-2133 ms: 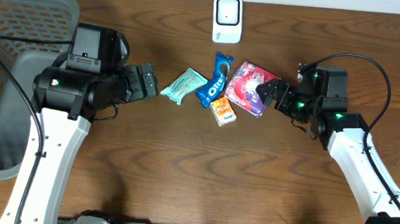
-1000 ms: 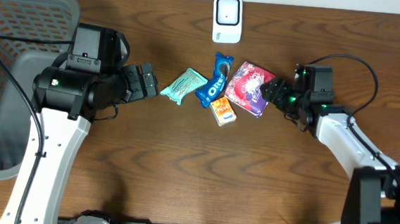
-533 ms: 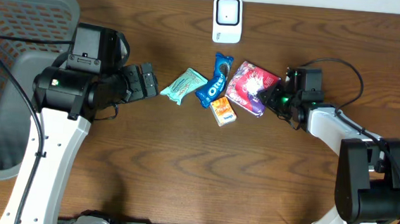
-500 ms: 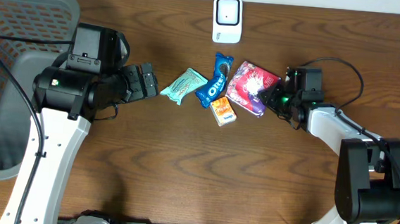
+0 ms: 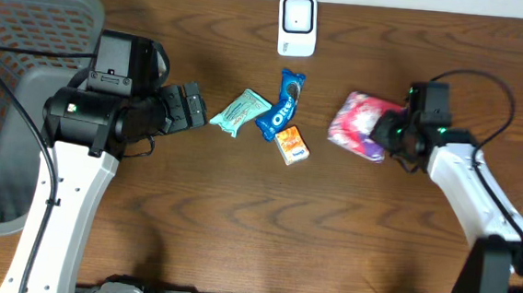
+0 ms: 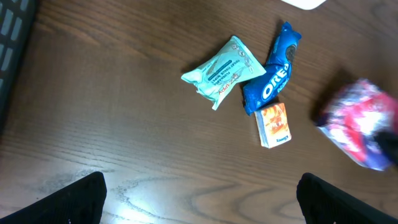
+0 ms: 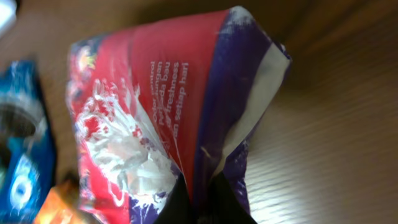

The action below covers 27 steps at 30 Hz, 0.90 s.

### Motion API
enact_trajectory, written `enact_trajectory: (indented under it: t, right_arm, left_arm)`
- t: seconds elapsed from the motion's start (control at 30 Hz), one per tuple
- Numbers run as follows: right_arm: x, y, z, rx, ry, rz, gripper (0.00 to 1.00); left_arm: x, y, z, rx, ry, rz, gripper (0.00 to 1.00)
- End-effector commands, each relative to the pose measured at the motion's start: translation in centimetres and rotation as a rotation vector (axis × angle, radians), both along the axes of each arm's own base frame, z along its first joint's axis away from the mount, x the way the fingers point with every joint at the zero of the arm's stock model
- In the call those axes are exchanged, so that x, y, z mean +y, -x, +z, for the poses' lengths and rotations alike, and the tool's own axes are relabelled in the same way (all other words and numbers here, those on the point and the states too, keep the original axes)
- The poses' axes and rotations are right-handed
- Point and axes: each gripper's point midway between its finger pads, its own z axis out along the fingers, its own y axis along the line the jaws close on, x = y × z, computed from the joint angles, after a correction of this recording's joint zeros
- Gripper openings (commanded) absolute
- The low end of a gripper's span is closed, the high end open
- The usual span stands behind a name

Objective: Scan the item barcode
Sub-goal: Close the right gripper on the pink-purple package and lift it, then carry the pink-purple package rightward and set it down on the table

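Note:
My right gripper will let go of the red and purple package farther to the right and slightly higher than where its fingers are now.
My right gripper (image 5: 387, 139) is shut on the edge of a red and purple pack (image 5: 360, 126), holding it off the table to the right of the other items; the pack (image 7: 168, 118) fills the right wrist view and shows blurred in the left wrist view (image 6: 360, 127). No barcode is visible on it. The white scanner (image 5: 298, 24) stands at the table's far edge. My left gripper (image 5: 199, 110) is open beside a mint green packet (image 5: 241, 112), its fingertips (image 6: 84, 196) wide apart over bare wood.
A blue Oreo pack (image 5: 283, 105) and a small orange box (image 5: 291, 145) lie mid-table, with the mint packet (image 6: 227, 70) to their left. A grey mesh basket (image 5: 6, 101) sits at the far left.
My right gripper closed on the red and purple pack and pulled it to the right, up and away from the Oreo pack and orange box. The left arm has not moved.

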Motion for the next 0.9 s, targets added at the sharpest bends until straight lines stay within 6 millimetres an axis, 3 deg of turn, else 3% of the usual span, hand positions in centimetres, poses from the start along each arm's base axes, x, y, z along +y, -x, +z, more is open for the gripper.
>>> enact_trajectory:
  t: [0.0, 0.17, 0.27, 0.43, 0.53, 0.67, 0.8, 0.87]
  right_arm:
    - [-7.2, 0.3, 4.9, -0.039, 0.401, -0.251, 0.01]
    - [-10.9, 3.1, 7.3, 0.011, 0.685, -0.385, 0.01]
    - [-12.5, 3.7, 8.4, 0.012, 0.812, -0.426, 0.01]
    - [-13.0, 3.2, 8.6, 0.026, 0.887, -0.373, 0.01]
    - [-12.8, 2.4, 7.7, 0.059, 0.925, -0.295, 0.01]
    - [-12.2, 1.4, 5.1, 0.132, 0.975, -0.185, 0.01]
    - [-10.8, 0.6, 2.3, 0.193, 1.016, -0.066, 0.01]
    - [-9.7, 0.4, 1.4, 0.199, 1.013, -0.028, 0.07]
  left_arm:
    - [0.3, -0.1, 0.2, -0.008, -0.014, -0.003, 0.98]
    - [0.3, -0.1, 0.2, -0.008, -0.014, -0.003, 0.98]
    - [0.3, -0.1, 0.2, -0.008, -0.014, -0.003, 0.98]
    - [0.3, -0.1, 0.2, -0.008, -0.014, -0.003, 0.98]
    - [0.3, -0.1, 0.2, -0.008, -0.014, -0.003, 0.98]
    - [0.3, -0.1, 0.2, -0.008, -0.014, -0.003, 0.98]
    - [0.3, -0.1, 0.2, -0.008, -0.014, -0.003, 0.98]
    - [0.3, -0.1, 0.2, -0.008, -0.014, -0.003, 0.98]
